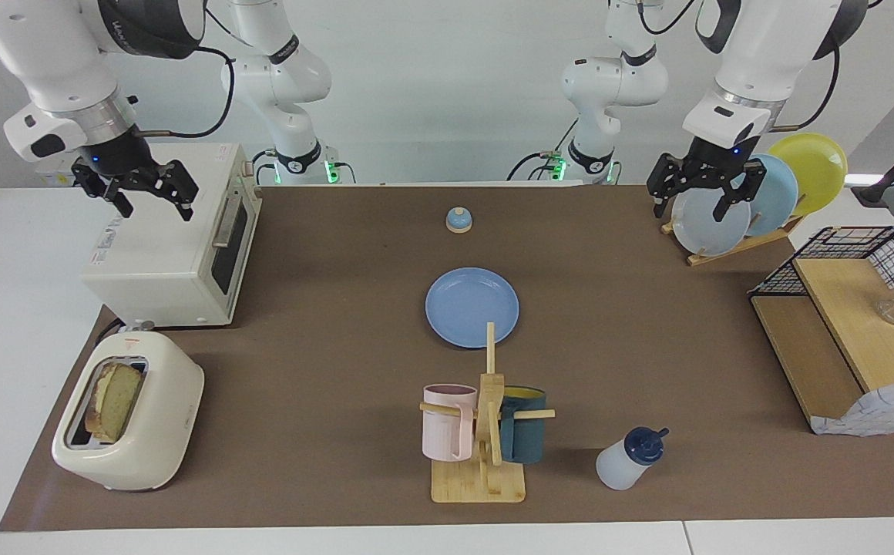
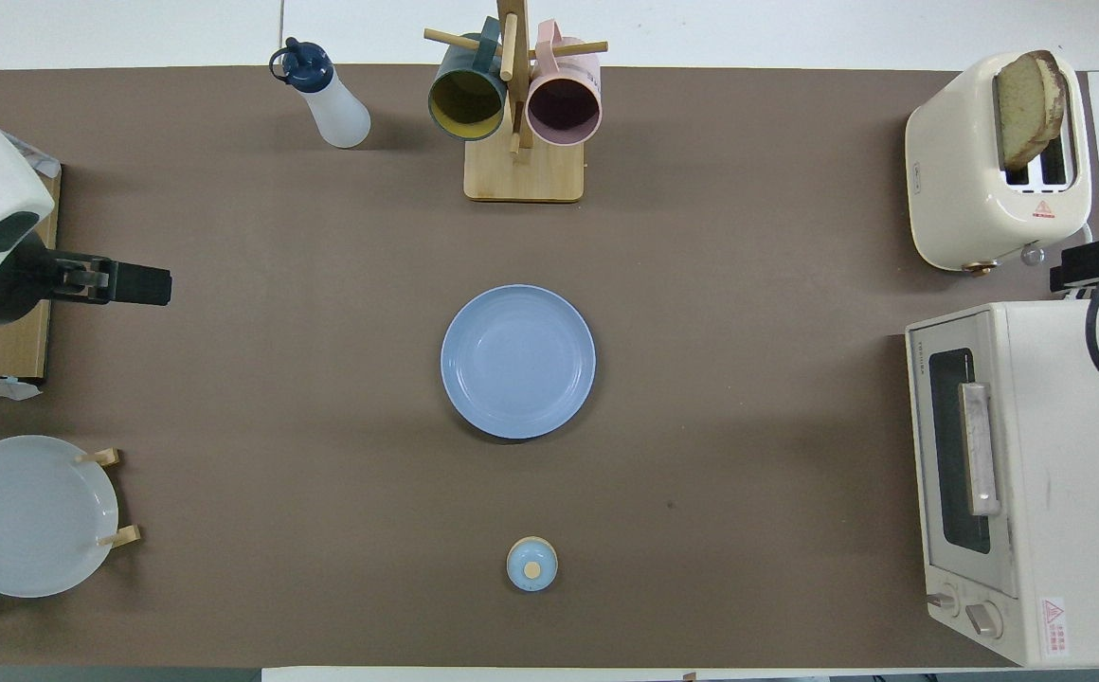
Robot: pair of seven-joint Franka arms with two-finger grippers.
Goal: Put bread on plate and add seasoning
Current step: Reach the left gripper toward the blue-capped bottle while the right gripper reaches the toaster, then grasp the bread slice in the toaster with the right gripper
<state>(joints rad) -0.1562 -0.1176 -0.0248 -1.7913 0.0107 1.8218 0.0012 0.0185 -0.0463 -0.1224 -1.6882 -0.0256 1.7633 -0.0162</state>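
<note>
Next, I move my right gripper to the bread in the cream toaster and grab the bread's end (image 2: 1035, 138) nearest the white toaster oven.
The bread (image 1: 114, 401) stands upright in a slot of the cream toaster (image 1: 146, 447), at the right arm's end of the table, farthest from the robots; it also shows in the overhead view (image 2: 1028, 104). The blue plate (image 1: 472, 307) lies bare at the middle of the table (image 2: 518, 361). The seasoning bottle (image 1: 626, 461), white with a navy cap, stands beside the mug tree, toward the left arm's end (image 2: 332, 99). My right gripper (image 1: 152, 202) is open and empty, raised over the toaster oven. My left gripper (image 1: 691, 206) (image 2: 156, 284) is open and empty, raised over the table beside the wooden shelf.
A white toaster oven (image 1: 177, 247) sits nearer to the robots than the toaster. A wooden mug tree (image 1: 485, 432) holds a pink and a teal mug. A small bell (image 1: 458, 220) sits near the robots. A plate rack (image 1: 724, 216) and a wooden shelf (image 1: 848, 331) stand at the left arm's end.
</note>
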